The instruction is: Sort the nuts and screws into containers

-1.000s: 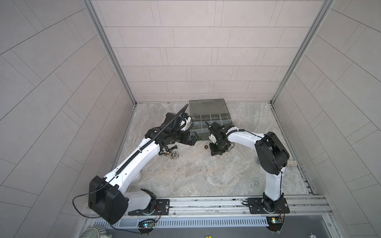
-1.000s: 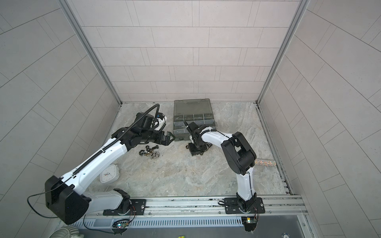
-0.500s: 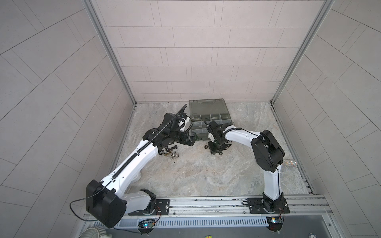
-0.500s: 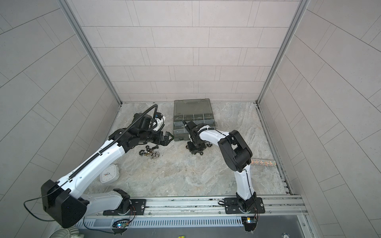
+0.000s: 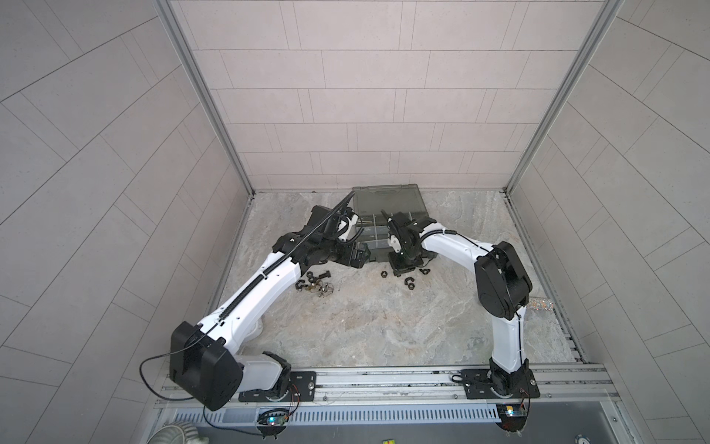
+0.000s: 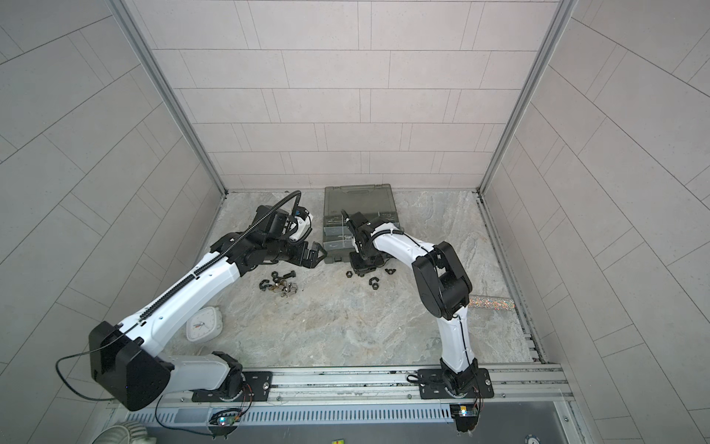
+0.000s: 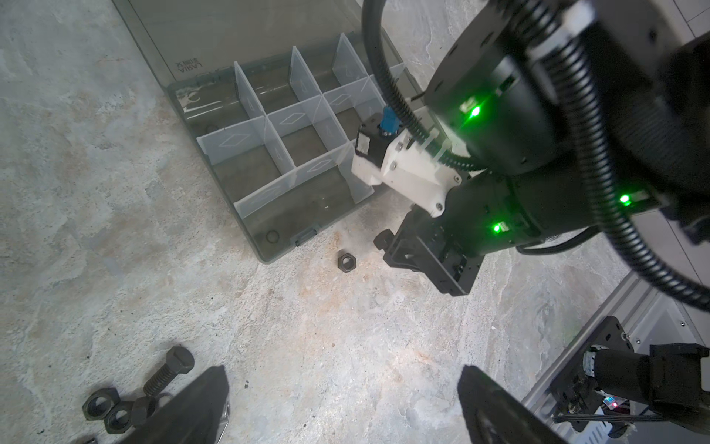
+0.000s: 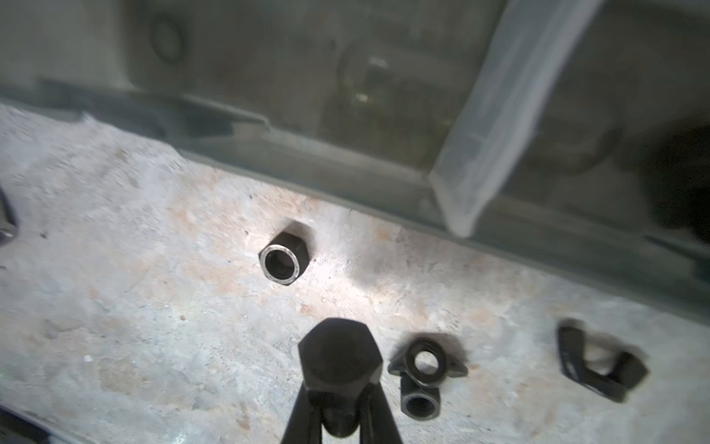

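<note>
Next, my right gripper lets go of the black screw in the case's front compartment (image 5: 427,248) (image 8: 665,181), at the end that is farthest away from my left gripper.
In the right wrist view my right gripper (image 8: 340,388) is shut on a black screw (image 8: 340,355), its fingers clamped on the shank under the hex head. It sits low over the floor just in front of the smoky-grey case of containers (image 5: 388,200), and both top views show this gripper (image 6: 363,269) there. Loose nuts lie around it: two hex nuts (image 8: 282,259) and two wing nuts (image 8: 424,365) (image 8: 599,365). My left gripper (image 7: 342,378) is open over bare floor beside a pile of nuts (image 7: 102,401) with another screw (image 7: 169,374).
The case's lid (image 6: 357,203) lies open toward the back wall, and pale dividers (image 7: 276,153) split the tray. A round mark is moulded into the floor of the nearest compartment. A glittery microphone handle (image 6: 491,301) lies at the right wall, and a white clock (image 6: 203,326) under the left arm.
My right gripper's jaws have closed onto the screw, and the arm has moved back toward the case, uncovering nuts. The left gripper has stayed open in about the same place.
</note>
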You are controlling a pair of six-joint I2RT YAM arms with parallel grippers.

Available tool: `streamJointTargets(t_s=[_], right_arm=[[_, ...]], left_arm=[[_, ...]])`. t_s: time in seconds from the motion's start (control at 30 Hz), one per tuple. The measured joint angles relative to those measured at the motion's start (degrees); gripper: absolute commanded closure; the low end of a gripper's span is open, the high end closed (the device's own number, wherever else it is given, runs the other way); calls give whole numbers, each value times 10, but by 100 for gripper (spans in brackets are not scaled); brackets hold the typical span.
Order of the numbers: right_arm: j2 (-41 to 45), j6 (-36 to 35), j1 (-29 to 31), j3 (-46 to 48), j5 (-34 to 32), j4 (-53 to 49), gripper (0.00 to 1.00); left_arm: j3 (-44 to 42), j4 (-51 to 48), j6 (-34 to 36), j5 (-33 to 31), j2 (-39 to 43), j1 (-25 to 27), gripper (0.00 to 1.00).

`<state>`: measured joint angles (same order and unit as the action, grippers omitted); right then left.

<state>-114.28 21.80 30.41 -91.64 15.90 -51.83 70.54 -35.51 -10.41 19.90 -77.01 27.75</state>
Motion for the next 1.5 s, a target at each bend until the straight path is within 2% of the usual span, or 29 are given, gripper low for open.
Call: streamJointTargets(t_s=[0.27, 0.53, 0.7, 0.9, 1.1, 1.3, 1.5], right_arm=[[4, -19, -104, -72, 4, -22, 98], [-35, -25, -158, -99, 12, -32, 98], [-66, -26, -167, -101, 18, -36, 96], [-82, -28, -174, -103, 30, -38, 76], [-74, -34, -176, -103, 42, -38, 71], [-4, -29, -174, -74, 61, -35, 68], [87, -22, -151, -33, 80, -28, 58]], left_arm=[[64, 2, 4, 15, -59, 0, 0], [106, 4, 2, 35, -119, 0, 0], [120, 4, 1, 40, -139, 0, 0], [138, 3, -3, 47, -163, 0, 0], [155, 1, -2, 46, -178, 0, 0], [148, -11, -3, 20, -173, -11, 0], [54, -26, -28, -16, -126, -71, 4]])
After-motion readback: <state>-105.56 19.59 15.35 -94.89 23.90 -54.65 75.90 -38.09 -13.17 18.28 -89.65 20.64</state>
